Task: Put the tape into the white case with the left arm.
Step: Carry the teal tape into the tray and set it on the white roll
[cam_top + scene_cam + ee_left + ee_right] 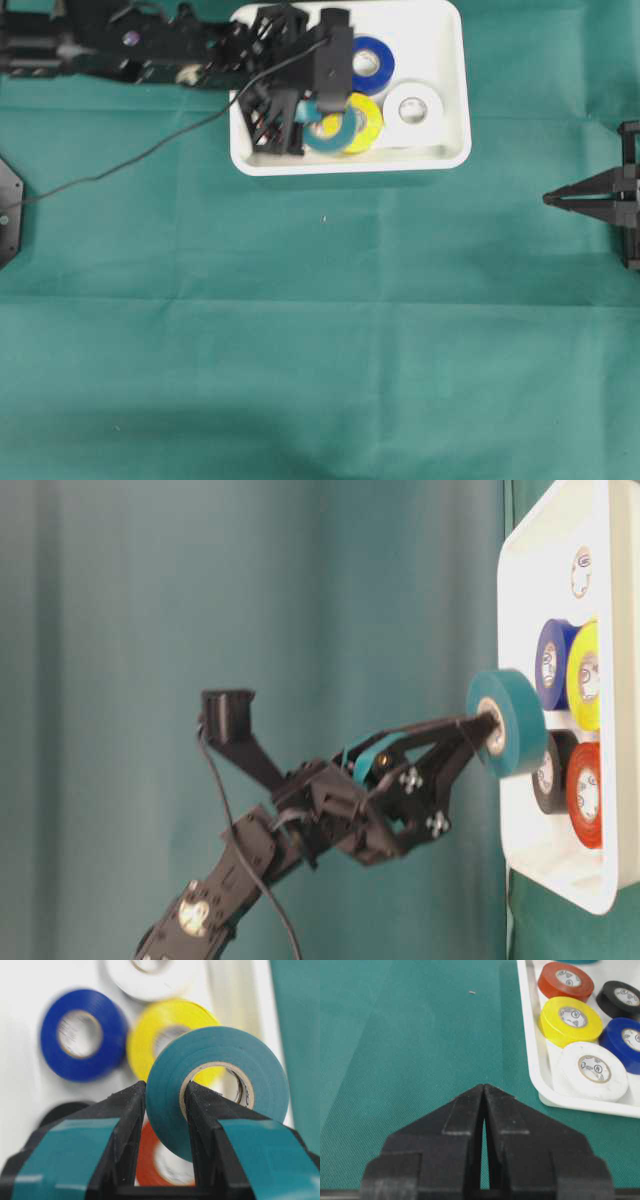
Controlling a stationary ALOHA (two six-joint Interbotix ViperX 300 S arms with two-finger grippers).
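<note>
I will release the teal tape from my left gripper on top, bridging the gap [392, 91] [120, 1001] between the blue roll and the white roll.
The tape, a teal roll [220, 1055], hangs clamped by its wall in my left gripper [165, 1089], which is shut on it. One finger is outside the roll and the other is inside the cardboard core. In the side view the teal roll [510, 723] floats just above the white case [530, 580], over the rolls that lie inside. From overhead, the left gripper [318, 118] and the teal roll [322, 147] are over the case's left half [350, 165]. My right gripper [484, 1087] is shut and empty, resting at the right table edge [550, 199].
Inside the case lie a blue roll [375, 62], a yellow roll [368, 122], a white roll [412, 112], a red roll [565, 980] and a black roll [620, 997]. A thin black cable [150, 155] trails left over the green cloth.
</note>
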